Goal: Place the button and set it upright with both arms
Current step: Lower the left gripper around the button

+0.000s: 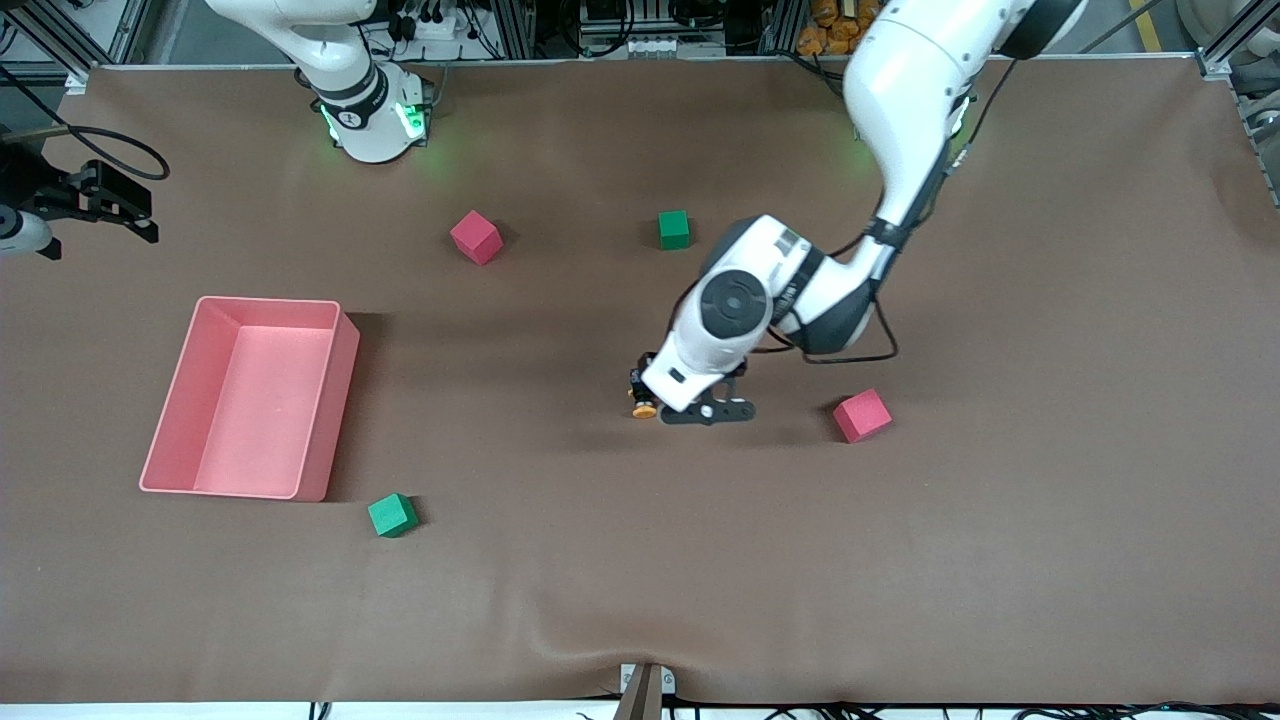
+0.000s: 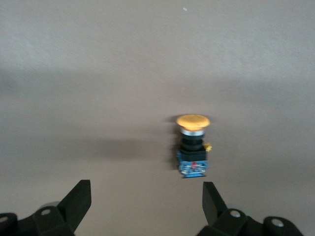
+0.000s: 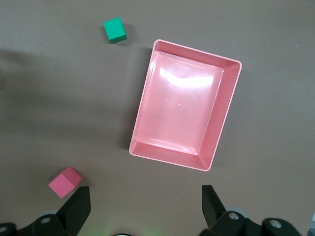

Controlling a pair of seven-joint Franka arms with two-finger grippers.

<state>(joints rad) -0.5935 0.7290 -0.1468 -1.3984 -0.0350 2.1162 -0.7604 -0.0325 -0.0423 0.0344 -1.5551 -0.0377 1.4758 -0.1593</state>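
Next, my left gripper moves to the button that lies on its side and closes on the button's black body (image 1: 642,382) (image 2: 193,154), next to its blue base.
The button (image 1: 643,402) lies on its side on the brown table, orange cap toward the front camera. In the left wrist view the button (image 2: 193,145) shows its orange cap, black body and blue base. My left gripper (image 1: 662,392) hangs low over the table right beside it, mostly hidden under its own white wrist. In the left wrist view this gripper (image 2: 145,202) is open and empty, and the button lies just ahead of one finger (image 2: 212,196). My right gripper (image 1: 100,198) waits high over the right arm's end of the table, open and empty (image 3: 145,204).
A pink bin (image 1: 335,420) stands toward the right arm's end and shows empty in the right wrist view (image 3: 140,147). Red cubes (image 1: 476,237) (image 1: 862,415) and green cubes (image 1: 674,229) (image 1: 392,515) lie scattered around the table.
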